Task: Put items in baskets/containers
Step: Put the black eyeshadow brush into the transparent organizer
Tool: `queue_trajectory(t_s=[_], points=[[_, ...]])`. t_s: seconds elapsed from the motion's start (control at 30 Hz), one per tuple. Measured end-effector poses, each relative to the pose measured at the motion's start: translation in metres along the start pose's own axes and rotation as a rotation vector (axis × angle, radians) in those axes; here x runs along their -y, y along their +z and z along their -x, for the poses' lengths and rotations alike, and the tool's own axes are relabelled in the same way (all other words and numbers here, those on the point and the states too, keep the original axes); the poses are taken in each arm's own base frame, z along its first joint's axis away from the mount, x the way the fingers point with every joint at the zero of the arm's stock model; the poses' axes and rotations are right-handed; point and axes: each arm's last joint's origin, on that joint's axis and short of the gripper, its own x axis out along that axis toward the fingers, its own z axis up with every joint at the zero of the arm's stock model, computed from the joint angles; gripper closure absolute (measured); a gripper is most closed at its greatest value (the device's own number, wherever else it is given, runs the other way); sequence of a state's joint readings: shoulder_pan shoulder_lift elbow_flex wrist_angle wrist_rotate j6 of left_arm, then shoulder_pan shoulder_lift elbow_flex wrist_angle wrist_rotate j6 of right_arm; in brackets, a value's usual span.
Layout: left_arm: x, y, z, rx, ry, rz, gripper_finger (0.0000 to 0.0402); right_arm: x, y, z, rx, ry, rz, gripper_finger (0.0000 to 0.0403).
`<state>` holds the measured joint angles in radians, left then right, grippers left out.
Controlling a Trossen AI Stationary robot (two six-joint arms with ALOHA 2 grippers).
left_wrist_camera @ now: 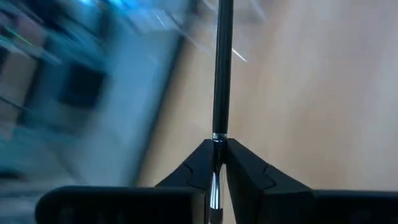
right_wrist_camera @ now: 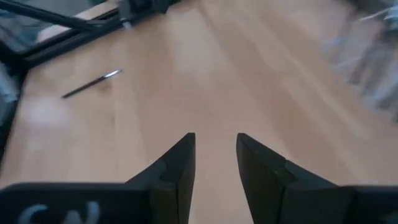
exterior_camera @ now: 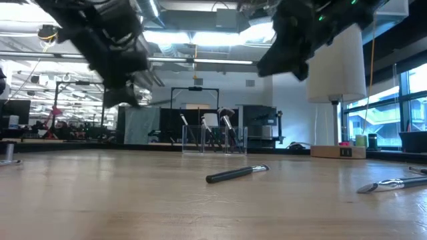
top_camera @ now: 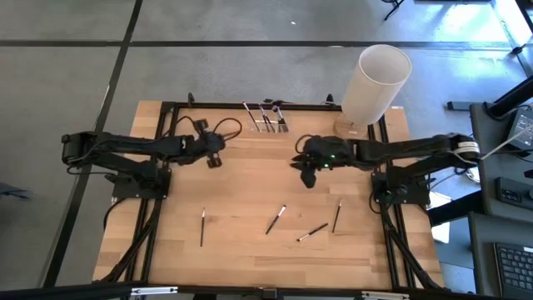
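Observation:
The dark-handled makeup brush, still held above the table, will be let go by my left gripper in the clear holder (top_camera: 265,122), among the brushes that lean there.
A dark-handled makeup brush (left_wrist_camera: 221,68) is held crosswise in my left gripper (left_wrist_camera: 217,146), which is shut on it above the table's far left part (top_camera: 215,156). My right gripper (right_wrist_camera: 215,146) hangs open over the table's right middle (top_camera: 306,171), with nothing between its fingers. Several brushes (top_camera: 276,219) lie flat on the near half of the table. The clear holder (top_camera: 266,121) stands at the far edge with a few brushes leaning in it; it also shows in the low view (exterior_camera: 213,139). My left gripper pinches the brush between its two fingers where the dark handle meets the silvery ferrule (left_wrist_camera: 217,138). The brush lies across the fingers: the ferrule sticks out on one side of them and the handle on the other. It is lifted clear of the table.
A tall white cylinder (top_camera: 375,79) on a tan base stands at the far right corner. Loose brushes lie at near left (top_camera: 202,227) and near right (top_camera: 336,216), (top_camera: 313,232). Black frame rails (top_camera: 158,167) edge the table's sides.

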<state>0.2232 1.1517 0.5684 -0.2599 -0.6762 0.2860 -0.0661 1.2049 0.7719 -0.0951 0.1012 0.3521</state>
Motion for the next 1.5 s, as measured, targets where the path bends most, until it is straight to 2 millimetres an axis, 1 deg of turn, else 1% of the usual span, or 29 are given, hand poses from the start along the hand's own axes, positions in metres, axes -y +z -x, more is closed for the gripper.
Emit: queue_trajectory(t_s=[0.13,0.23,0.3,0.4,0.47,0.53,0.6,0.73,0.83,0.9,1.0,1.13,1.3,1.43,1.5], points=[[-0.013,0.024,-0.002,0.112,0.23,-0.225,0.0369,-0.006,0.0,0.016,0.045,-0.086,0.02,0.0286],[-0.022,0.038,-0.007,0.149,0.355,-0.389,0.0369,-0.008,-0.001,0.02,0.05,-0.126,0.029,0.0286],[-0.026,0.044,-0.013,0.173,0.408,-0.506,0.0369,-0.008,-0.002,0.019,0.051,-0.132,0.031,0.0286],[-0.028,0.05,-0.028,0.192,0.453,-0.716,0.0369,-0.008,-0.003,0.019,0.042,-0.142,0.033,0.0286],[-0.028,0.049,-0.04,0.175,0.471,-0.882,0.0369,-0.007,-0.004,0.019,0.036,-0.159,0.035,0.0286],[-0.028,0.047,-0.054,0.126,0.495,-1.052,0.0369,-0.006,-0.005,0.019,0.03,-0.174,0.039,0.0286],[-0.03,0.046,-0.069,0.061,0.499,-1.147,0.0369,-0.006,-0.005,0.019,0.022,-0.179,0.044,0.0286],[-0.043,0.051,-0.092,-0.003,0.504,-1.133,0.0369,-0.005,-0.005,0.019,0.026,-0.195,0.044,0.0286],[-0.048,0.06,-0.105,0.005,0.505,-1.133,0.0368,-0.005,-0.006,0.019,0.024,-0.195,0.047,0.0286],[-0.05,0.068,-0.11,0.03,0.513,-1.167,0.0368,-0.005,-0.006,0.019,0.018,-0.197,0.052,0.0286],[-0.046,0.076,-0.119,0.033,0.505,-1.262,0.0368,-0.005,-0.006,0.019,0.015,-0.198,0.065,0.0286],[-0.043,0.085,-0.125,0.025,0.51,-1.314,0.0368,-0.004,-0.009,0.02,-0.011,-0.216,0.075,0.0286],[-0.031,0.087,-0.129,0.045,0.478,-1.394,0.0368,0.0,-0.014,0.02,-0.026,-0.293,0.084,0.0286],[-0.021,0.085,-0.13,0.047,0.41,-1.484,0.0368,0.004,-0.018,0.018,-0.033,-0.314,0.084,0.0286],[-0.019,0.085,-0.13,0.044,0.401,-1.503,0.0368,0.005,-0.018,0.018,-0.033,-0.32,0.081,0.0286]])
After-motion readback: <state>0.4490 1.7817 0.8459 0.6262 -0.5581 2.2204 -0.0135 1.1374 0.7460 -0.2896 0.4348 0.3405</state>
